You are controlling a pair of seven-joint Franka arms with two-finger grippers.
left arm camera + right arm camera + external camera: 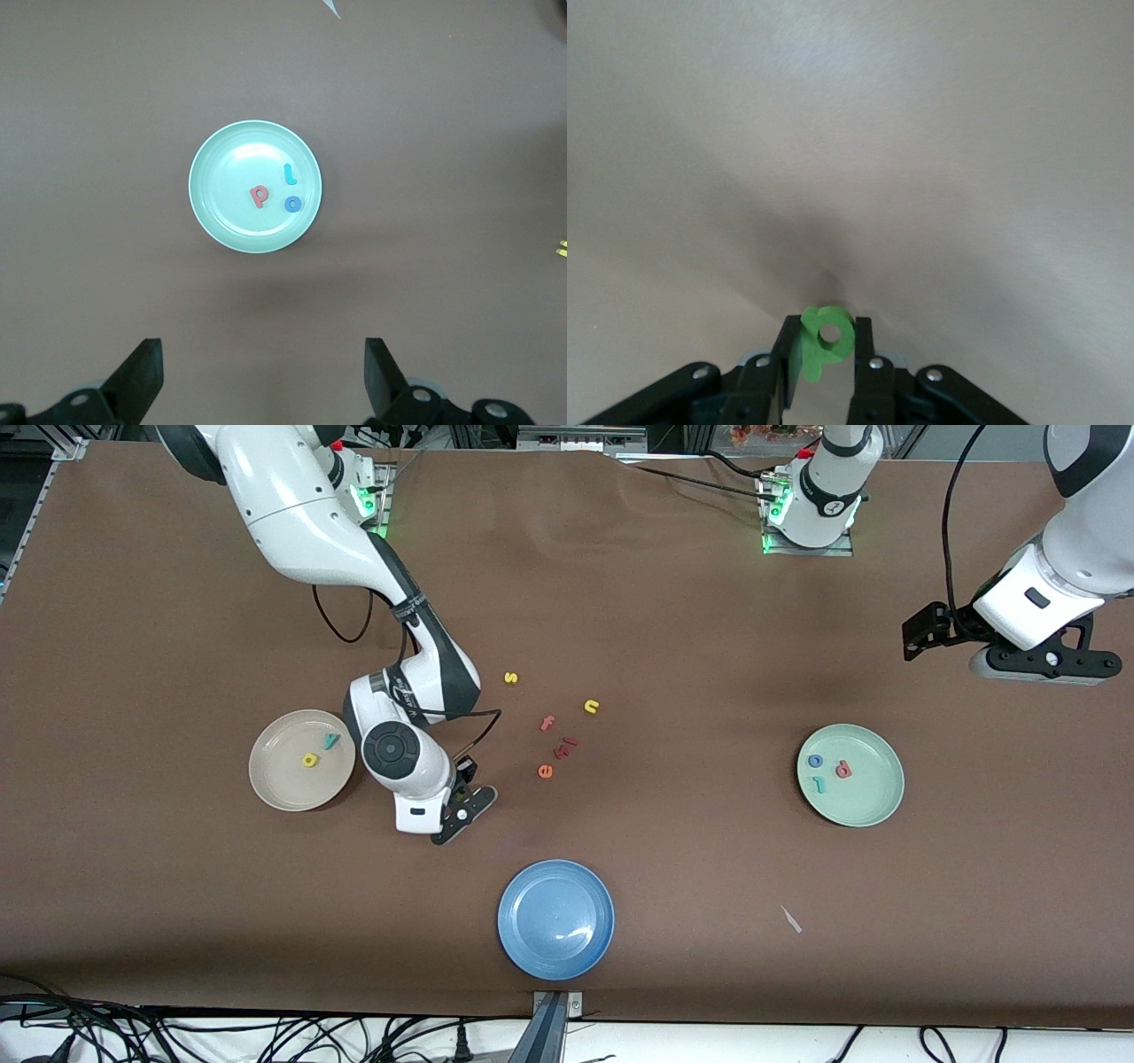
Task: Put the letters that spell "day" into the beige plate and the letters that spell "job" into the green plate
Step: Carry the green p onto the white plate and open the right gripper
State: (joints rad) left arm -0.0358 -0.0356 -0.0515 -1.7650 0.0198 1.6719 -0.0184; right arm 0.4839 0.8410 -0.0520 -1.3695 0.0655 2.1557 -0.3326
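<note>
The robot's right gripper should set the green letter, now low beside the beige plate, down between the yellow letter and the beige plate's front rim [307, 792].
My right gripper [826, 329] is shut on a green round-bowled letter [826, 341], pinched between its two fingers. In the front view this gripper [454, 820] is low over the table beside the beige plate [283, 788], and the hand hides the letter there. The beige plate holds a yellow letter [309, 760] and a teal "y" [330, 740]. The green plate [864, 802] holds a blue "o" [815, 761], a teal "L" [820, 784] and a pinkish "P" [842, 770]. My left gripper [921, 633] waits open high over the left arm's end of the table, with the green plate [221, 177] under its camera.
A blue plate [555, 919] sits nearest the front camera. Loose letters lie mid-table: a yellow "s" [510, 677], a yellow "n" [592, 707], a reddish "f" [547, 723], an orange "e" [545, 771] and another red piece [566, 746]. A white scrap [791, 919] lies beside the blue plate.
</note>
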